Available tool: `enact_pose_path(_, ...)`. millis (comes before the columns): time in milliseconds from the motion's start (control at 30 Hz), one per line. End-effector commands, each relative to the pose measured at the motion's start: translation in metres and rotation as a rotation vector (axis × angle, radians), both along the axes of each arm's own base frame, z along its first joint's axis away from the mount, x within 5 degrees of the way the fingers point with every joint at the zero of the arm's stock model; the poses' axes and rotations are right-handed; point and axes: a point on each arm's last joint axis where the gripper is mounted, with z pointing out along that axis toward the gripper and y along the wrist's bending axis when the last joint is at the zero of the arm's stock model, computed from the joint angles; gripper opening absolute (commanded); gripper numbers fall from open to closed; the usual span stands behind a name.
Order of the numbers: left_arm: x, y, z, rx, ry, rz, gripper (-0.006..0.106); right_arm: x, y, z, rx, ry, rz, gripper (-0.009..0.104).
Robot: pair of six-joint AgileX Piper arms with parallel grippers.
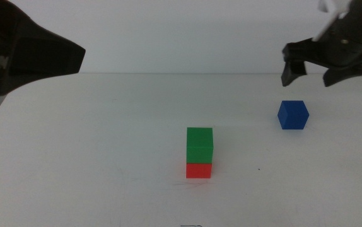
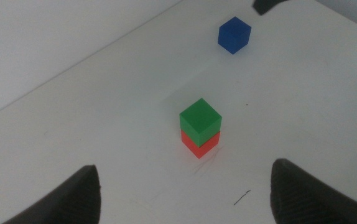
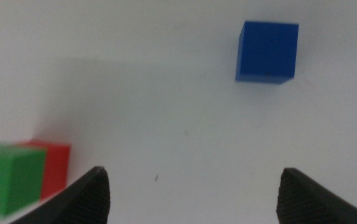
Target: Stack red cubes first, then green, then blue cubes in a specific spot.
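The blue cube is next for my right gripper. It should move down to it and close on the blue cube's opposite sides (image 1: 293, 111) (image 3: 268, 50), close to the cube's top.
The green cube (image 1: 199, 145) sits on top of the red cube (image 1: 198, 170) near the middle of the white table; the same stack shows as green cube (image 2: 199, 117) on red cube (image 2: 200, 143) in the left wrist view. The blue cube (image 1: 292, 115) lies alone to the right, also seen as blue cube (image 3: 267, 51). My right gripper (image 1: 313, 74) hovers open above and just in front of the blue cube, holding nothing. My left gripper (image 2: 185, 190) is open and raised at the far left, away from the stack.
The left arm's dark body (image 1: 23, 53) fills the upper left corner of the middle view. The table's back edge (image 1: 168, 73) runs behind the cubes. A small dark mark (image 2: 242, 198) lies on the tabletop near the stack.
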Motion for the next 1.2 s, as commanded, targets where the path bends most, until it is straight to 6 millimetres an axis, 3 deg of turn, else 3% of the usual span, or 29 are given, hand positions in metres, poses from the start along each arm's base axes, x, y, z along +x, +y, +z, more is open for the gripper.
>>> enact_pose_path(0,-0.002,0.000,0.012,-0.065,-0.069,0.007,0.094,0.016,-0.008,0.013,-0.007,-0.066,-0.027,0.080)
enact_pose_path(300,-0.002,0.000,0.012,-0.065,-0.069,0.007,0.094,0.087,-0.040,-0.022,-0.030,0.009,-0.095,0.080)
enact_pose_path(500,-0.002,0.000,0.012,-0.065,-0.069,0.007,0.094,0.114,-0.047,-0.045,-0.040,0.036,-0.107,0.080)
enact_pose_path(767,-0.002,0.000,0.012,-0.065,-0.069,0.007,0.094,0.127,-0.044,-0.074,-0.047,0.087,-0.104,0.080)
enact_pose_path(967,-0.002,0.000,0.012,-0.065,-0.069,0.007,0.094,0.127,-0.043,-0.077,-0.048,0.098,-0.104,0.080)
enact_pose_path(1167,-0.002,0.000,0.012,-0.065,-0.069,0.007,0.094,0.129,-0.043,-0.094,-0.061,0.160,-0.104,0.080)
